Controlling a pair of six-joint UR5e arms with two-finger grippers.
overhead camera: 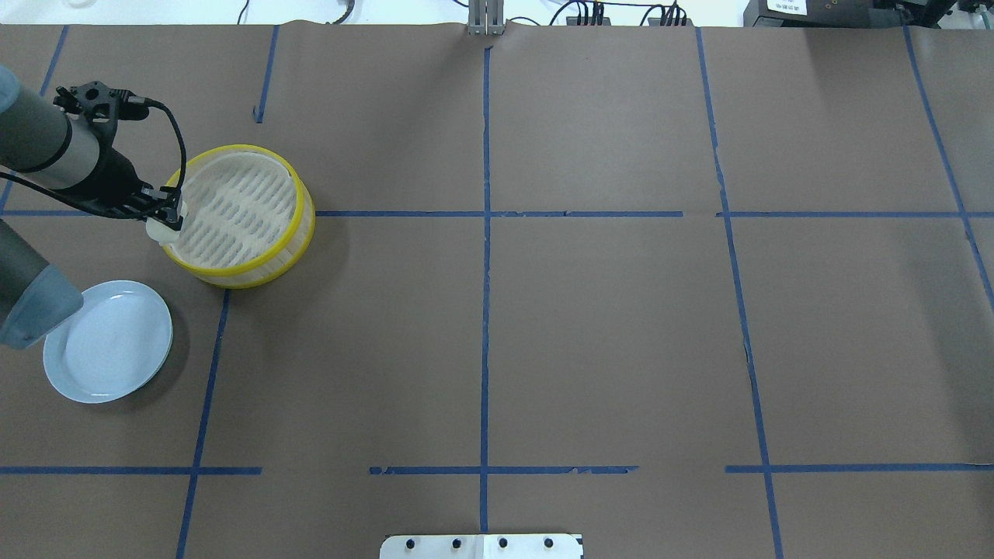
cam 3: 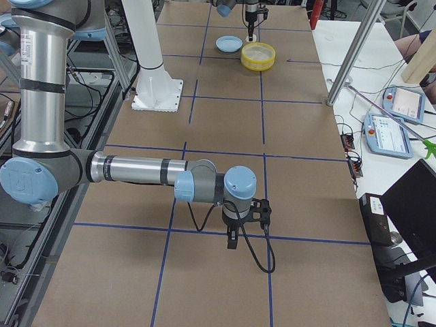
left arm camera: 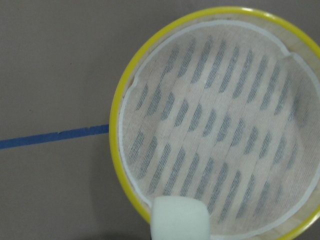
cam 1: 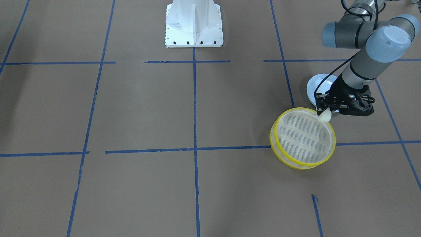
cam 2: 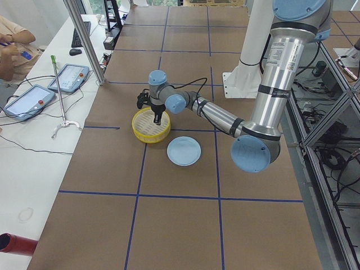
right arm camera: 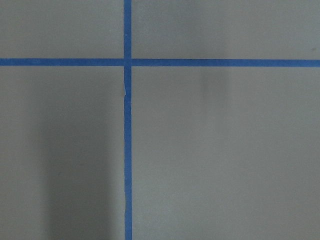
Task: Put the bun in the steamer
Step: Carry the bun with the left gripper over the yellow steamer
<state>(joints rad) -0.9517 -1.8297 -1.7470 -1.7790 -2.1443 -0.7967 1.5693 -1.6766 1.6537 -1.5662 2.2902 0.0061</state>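
My left gripper has the bun. It will let go of it on the middle of the steamer's slatted pale bottom point(cam 1: 303, 135) point(left arm camera: 227, 130).
My left gripper point(cam 1: 323, 111) point(overhead camera: 165, 220) is shut on the bun point(cam 1: 325, 116) point(overhead camera: 161, 231), a small cream-white lump. It holds the bun just over the rim of the steamer point(cam 1: 288, 162) point(overhead camera: 304, 227) on the plate's side. The steamer is a round basket with yellow rims and a slatted pale bottom, and only a thin white cloth lies in it. In the left wrist view the bun point(left arm camera: 180, 219) sits at the bottom edge, over the steamer's yellow rim point(left arm camera: 116, 131). My right gripper point(cam 3: 233, 242) shows only in the exterior right view, low over bare table far from the steamer; I cannot tell whether it is open or shut.
A pale blue plate point(cam 1: 315, 86) point(overhead camera: 109, 341) with nothing on it lies beside the steamer, partly under my left arm. The white robot base point(cam 1: 194, 26) stands at the table's robot side. Blue tape lines cross the brown table.
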